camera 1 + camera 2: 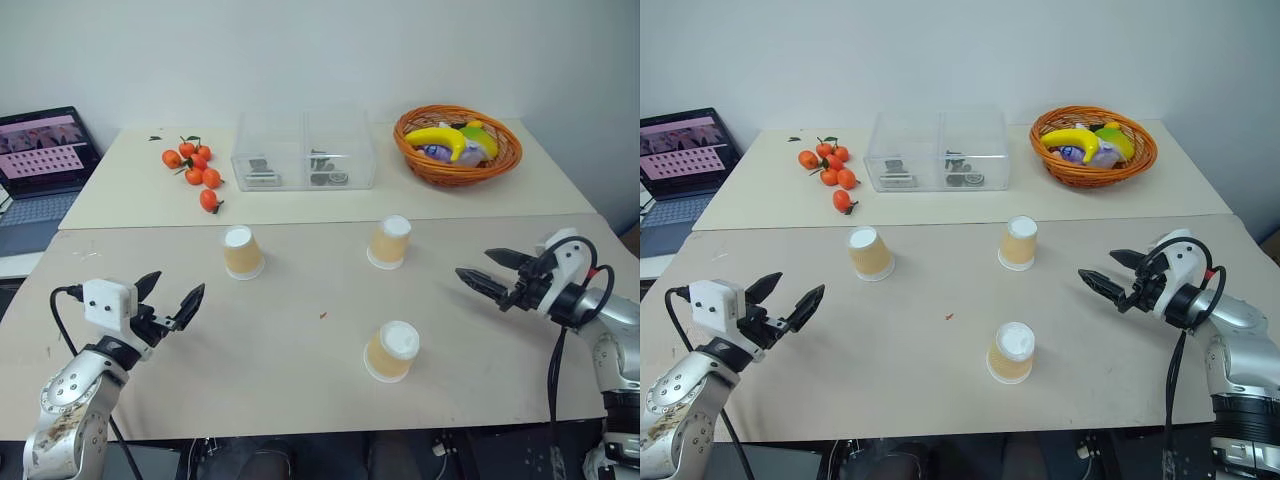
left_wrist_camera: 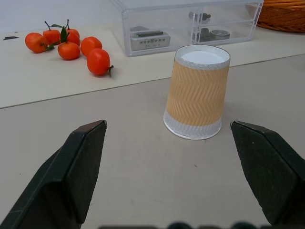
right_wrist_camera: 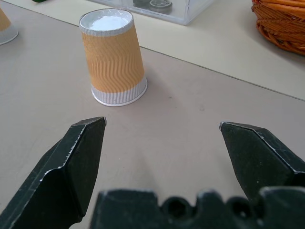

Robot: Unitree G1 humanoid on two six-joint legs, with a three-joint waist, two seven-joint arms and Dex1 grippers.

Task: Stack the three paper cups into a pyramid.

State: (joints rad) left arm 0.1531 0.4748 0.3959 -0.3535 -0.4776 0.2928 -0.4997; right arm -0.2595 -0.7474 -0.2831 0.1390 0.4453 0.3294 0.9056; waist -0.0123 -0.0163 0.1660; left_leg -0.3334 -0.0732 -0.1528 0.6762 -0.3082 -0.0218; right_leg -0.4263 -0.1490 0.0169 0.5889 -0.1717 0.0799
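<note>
The robot's right gripper will next move to the front paper cup, the one nearest the table's near edge, and close on the cup's upper sides (image 1: 390, 351).
Three tan paper cups stand upside down and apart on the near table: one at the left (image 1: 242, 252), one at the back right (image 1: 389, 242) and one nearer the front (image 1: 391, 351). No cup rests on another. My left gripper (image 1: 175, 294) hovers open at the table's left side, short of the left cup, which the left wrist view shows straight ahead between the fingers (image 2: 197, 93). At the table's right side my right gripper (image 1: 478, 264) is open and points left toward the back right cup (image 3: 114, 59). Neither gripper holds anything.
On the far table lie several small orange-red fruits (image 1: 195, 170), a clear plastic drawer box (image 1: 303, 152) and a wicker basket (image 1: 460, 178) holding a banana and other fruit. An open laptop (image 1: 40, 160) sits off the far left. A seam runs between the two tables.
</note>
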